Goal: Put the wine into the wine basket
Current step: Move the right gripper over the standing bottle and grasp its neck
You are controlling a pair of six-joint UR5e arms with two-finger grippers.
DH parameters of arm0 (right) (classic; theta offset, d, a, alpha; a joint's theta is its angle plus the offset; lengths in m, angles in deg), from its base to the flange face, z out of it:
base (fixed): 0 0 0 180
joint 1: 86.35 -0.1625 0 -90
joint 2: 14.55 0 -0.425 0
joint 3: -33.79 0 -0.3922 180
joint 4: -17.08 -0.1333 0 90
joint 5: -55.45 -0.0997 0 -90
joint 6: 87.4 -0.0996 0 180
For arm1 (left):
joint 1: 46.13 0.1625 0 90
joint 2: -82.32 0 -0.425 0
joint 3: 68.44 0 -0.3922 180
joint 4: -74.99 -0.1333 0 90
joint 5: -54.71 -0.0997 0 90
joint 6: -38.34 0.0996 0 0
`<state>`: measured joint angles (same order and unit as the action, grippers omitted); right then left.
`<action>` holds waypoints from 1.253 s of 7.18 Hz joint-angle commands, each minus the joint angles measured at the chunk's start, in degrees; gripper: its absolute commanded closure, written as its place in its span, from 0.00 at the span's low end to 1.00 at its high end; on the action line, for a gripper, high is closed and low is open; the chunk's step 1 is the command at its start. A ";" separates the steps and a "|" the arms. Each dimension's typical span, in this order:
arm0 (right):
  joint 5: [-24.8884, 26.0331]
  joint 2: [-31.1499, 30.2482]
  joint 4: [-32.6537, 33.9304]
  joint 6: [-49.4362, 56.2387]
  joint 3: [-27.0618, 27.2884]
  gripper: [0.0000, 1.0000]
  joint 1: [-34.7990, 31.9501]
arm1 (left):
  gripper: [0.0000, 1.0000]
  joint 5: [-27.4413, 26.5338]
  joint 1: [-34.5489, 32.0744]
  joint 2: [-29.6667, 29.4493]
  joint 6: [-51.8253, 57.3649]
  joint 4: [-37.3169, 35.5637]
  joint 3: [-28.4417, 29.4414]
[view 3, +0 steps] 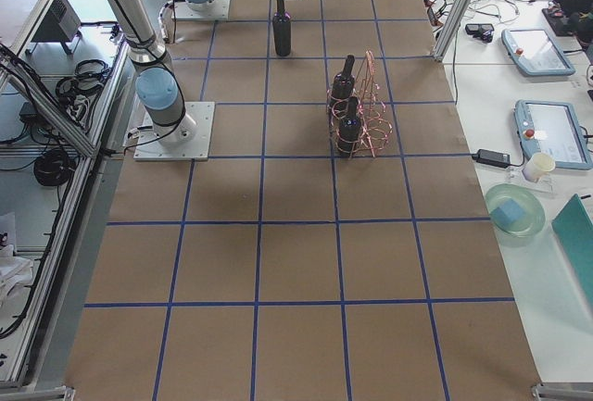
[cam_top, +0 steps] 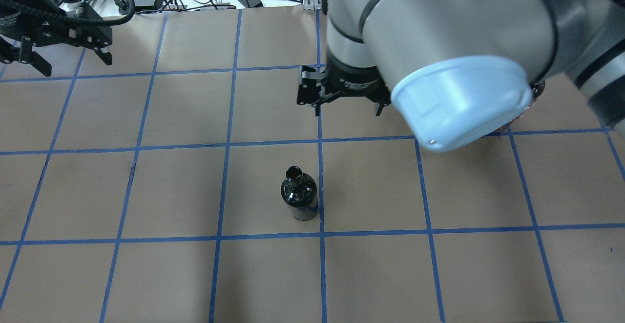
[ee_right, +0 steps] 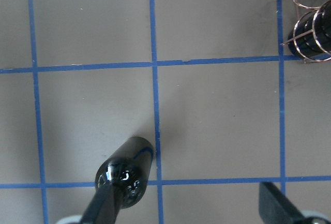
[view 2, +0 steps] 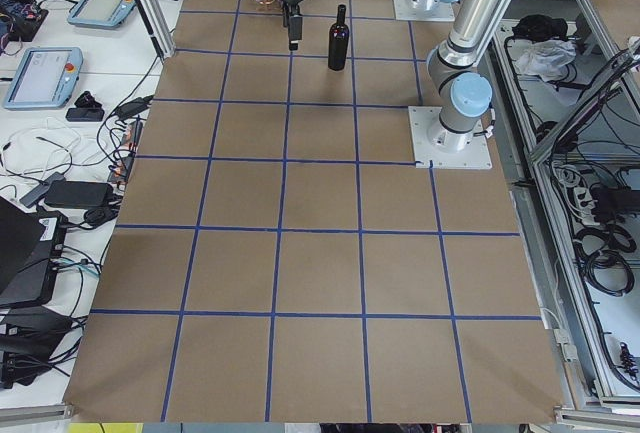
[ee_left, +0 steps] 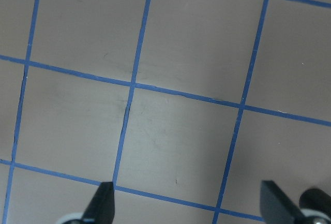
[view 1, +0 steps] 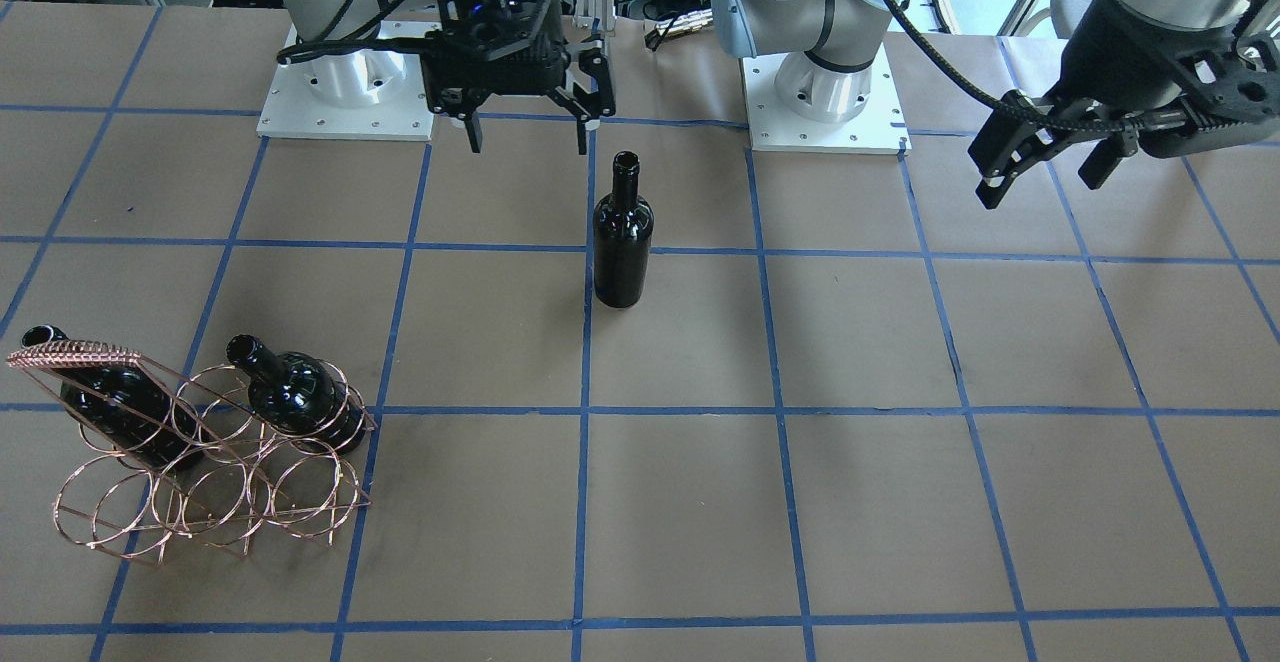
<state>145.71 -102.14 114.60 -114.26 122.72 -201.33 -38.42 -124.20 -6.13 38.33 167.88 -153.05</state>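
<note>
The upright wine bottle is standing alone at the middle of the table. I need to close my right gripper on the neck [view 1: 625, 180] [ee_right: 118, 190] of that bottle.
The wine, a glossy near-black bottle [view 1: 622, 242] with an open mouth, stands upright alone at the table's middle, also in the overhead view [cam_top: 299, 197]. The copper wire wine basket [view 1: 205, 467] stands on the robot's right side and holds two look-alike bottles [view 1: 300, 392]. My right gripper [view 1: 526, 137] is open and empty, hovering above the table just beyond the standing bottle, on the side away from the robot. In the right wrist view the bottle [ee_right: 135, 154] sits by one finger [ee_right: 103, 206], not between the two. My left gripper [view 1: 1045, 170] is open and empty, far off over bare table.
Brown paper with a blue tape grid covers the table [view 1: 700, 502]. The two arm bases [view 1: 345, 92] [view 1: 825, 102] stand on white plates at the robot's edge. The right arm [cam_top: 459, 93] hides most of the basket in the overhead view. Side benches carry tablets [view 3: 536, 49].
</note>
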 commanded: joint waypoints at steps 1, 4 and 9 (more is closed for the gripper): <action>0.44 4.16 3.11 -9.32 0.02 0.00 -6.98 | 0.00 0.06 0.20 0.30 1.23 0.18 -0.39; 0.01 6.01 2.06 -9.19 1.94 0.00 -7.71 | 0.00 0.14 -0.06 0.22 2.29 0.18 -0.47; -2.98 7.26 3.46 -9.27 6.08 0.01 -7.71 | 0.00 0.32 0.20 0.04 2.38 -0.08 -0.47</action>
<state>143.60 -94.97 117.69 -123.62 128.31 -209.04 -38.15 -123.97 -6.00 40.70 167.88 -153.53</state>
